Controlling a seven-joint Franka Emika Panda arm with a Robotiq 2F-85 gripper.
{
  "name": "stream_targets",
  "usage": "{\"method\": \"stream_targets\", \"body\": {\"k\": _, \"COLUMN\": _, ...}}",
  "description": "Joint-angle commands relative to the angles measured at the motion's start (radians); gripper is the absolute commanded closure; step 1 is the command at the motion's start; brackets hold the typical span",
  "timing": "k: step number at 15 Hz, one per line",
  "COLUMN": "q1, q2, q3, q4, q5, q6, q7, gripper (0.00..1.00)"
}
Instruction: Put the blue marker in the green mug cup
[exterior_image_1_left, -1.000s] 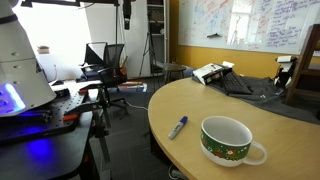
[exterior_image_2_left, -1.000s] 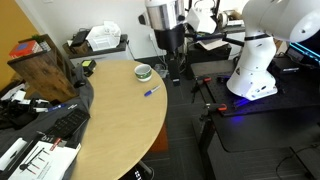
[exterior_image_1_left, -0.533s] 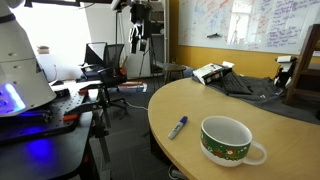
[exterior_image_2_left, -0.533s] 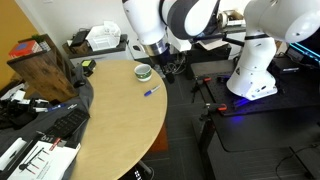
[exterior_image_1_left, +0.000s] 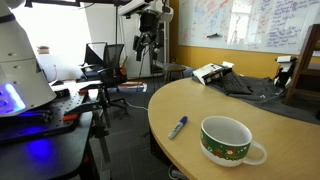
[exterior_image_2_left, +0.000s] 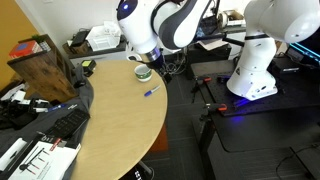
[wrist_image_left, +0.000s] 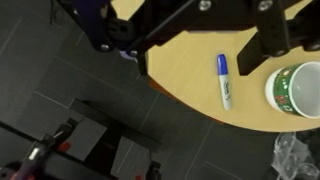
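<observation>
The robot's gripper should next move to the blue marker's cap (exterior_image_1_left: 183, 120) (wrist_image_left: 222, 64), the marker's end farther from the curved edge of the table, and close there.
The blue marker (exterior_image_1_left: 178, 126) lies flat on the wooden table (exterior_image_1_left: 200, 100) near its curved edge. It also shows in the other exterior view (exterior_image_2_left: 152, 90) and in the wrist view (wrist_image_left: 223, 80). The green mug cup (exterior_image_1_left: 230, 140) stands upright just beside it, with a white inside and a patterned band. It shows in both the second exterior view (exterior_image_2_left: 144, 72) and the wrist view (wrist_image_left: 300, 88). My gripper (exterior_image_1_left: 148, 44) hangs high above the floor beyond the table edge, far from both. In the wrist view its fingers (wrist_image_left: 183, 38) are spread apart and empty.
A white box (exterior_image_1_left: 212, 72) and dark bags (exterior_image_1_left: 250, 85) lie further along the table. A wooden box (exterior_image_2_left: 45, 60) and a keyboard (exterior_image_2_left: 65, 125) sit at its far end. An office chair (exterior_image_1_left: 105, 60) stands on the dark floor, and the robot base (exterior_image_2_left: 255, 60) on a black table.
The arm has swung into view and tilted over towards the table edge. The marker and the mug have not moved.
</observation>
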Motion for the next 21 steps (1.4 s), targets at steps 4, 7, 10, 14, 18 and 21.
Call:
{"method": "stream_targets", "body": {"k": 4, "q1": -0.003, "q2": 0.012, "q3": -0.009, "q4": 0.005, "q5": 0.017, "q6": 0.02, "q7": -0.044, "gripper": 0.0}}
{"method": "stream_targets", "body": {"k": 7, "q1": -0.038, "q2": 0.081, "q3": -0.036, "q4": 0.035, "q5": 0.154, "q6": 0.065, "q7": -0.186, "gripper": 0.0}}
{"method": "stream_targets", "body": {"k": 10, "q1": -0.074, "q2": 0.175, "q3": -0.074, "q4": 0.051, "q5": 0.069, "q6": 0.246, "q7": -0.233, "gripper": 0.0}}
{"method": "stream_targets", "body": {"k": 14, "q1": -0.12, "q2": 0.337, "q3": -0.103, "q4": 0.119, "q5": -0.026, "q6": 0.457, "q7": -0.307, "gripper": 0.0}}
{"method": "stream_targets", "body": {"k": 18, "q1": -0.217, "q2": 0.503, "q3": -0.034, "q4": 0.221, "q5": 0.055, "q6": 0.534, "q7": -0.41, "gripper": 0.0}}
{"method": "stream_targets", "body": {"k": 21, "q1": -0.267, "q2": 0.59, "q3": -0.006, "q4": 0.292, "q5": 0.075, "q6": 0.531, "q7": -0.422, "gripper": 0.0}}
